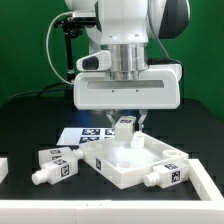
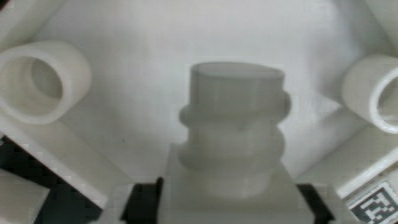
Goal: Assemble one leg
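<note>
The gripper should release the white leg on the black table [image 1: 46, 143] behind the lying legs, beside the marker board.
My gripper [image 1: 125, 126] is shut on a white leg [image 1: 125, 124] with a tag on it, held level over the white tray-like tabletop [image 1: 118, 170]. In the wrist view the leg [image 2: 231, 130] fills the middle, its narrower stub end pointing toward the top of the picture over the tabletop's inner surface [image 2: 125, 140], between two round corner holes [image 2: 39, 82]. The black fingers [image 2: 146, 200] press both sides of the leg's body. I cannot tell whether the stub touches the tabletop.
Two more legs [image 1: 55, 165] lie at the exterior view's left of the tabletop, and another leg [image 1: 165, 177] lies at its front right. The marker board [image 1: 85, 134] lies behind the tabletop. A white part [image 1: 210, 180] sits at the right edge.
</note>
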You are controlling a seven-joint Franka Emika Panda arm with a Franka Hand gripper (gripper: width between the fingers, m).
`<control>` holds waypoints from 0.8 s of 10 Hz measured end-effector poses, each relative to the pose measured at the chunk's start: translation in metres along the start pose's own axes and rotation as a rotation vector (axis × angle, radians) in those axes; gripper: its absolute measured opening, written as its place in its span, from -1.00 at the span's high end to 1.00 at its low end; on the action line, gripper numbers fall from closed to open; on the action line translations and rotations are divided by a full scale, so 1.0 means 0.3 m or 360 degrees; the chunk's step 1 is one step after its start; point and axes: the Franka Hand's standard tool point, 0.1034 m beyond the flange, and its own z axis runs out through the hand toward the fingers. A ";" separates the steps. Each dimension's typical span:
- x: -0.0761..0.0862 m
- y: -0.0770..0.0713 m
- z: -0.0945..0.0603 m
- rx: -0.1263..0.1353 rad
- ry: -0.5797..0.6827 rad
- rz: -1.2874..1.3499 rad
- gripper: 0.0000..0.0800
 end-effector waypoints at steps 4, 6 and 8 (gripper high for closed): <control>-0.122 0.258 -0.036 -0.0030 -0.0049 -0.0294 0.28; -0.160 0.439 -0.017 -0.0050 -0.0053 -0.0384 0.28; -0.167 0.469 -0.007 -0.0053 -0.0050 -0.0309 0.28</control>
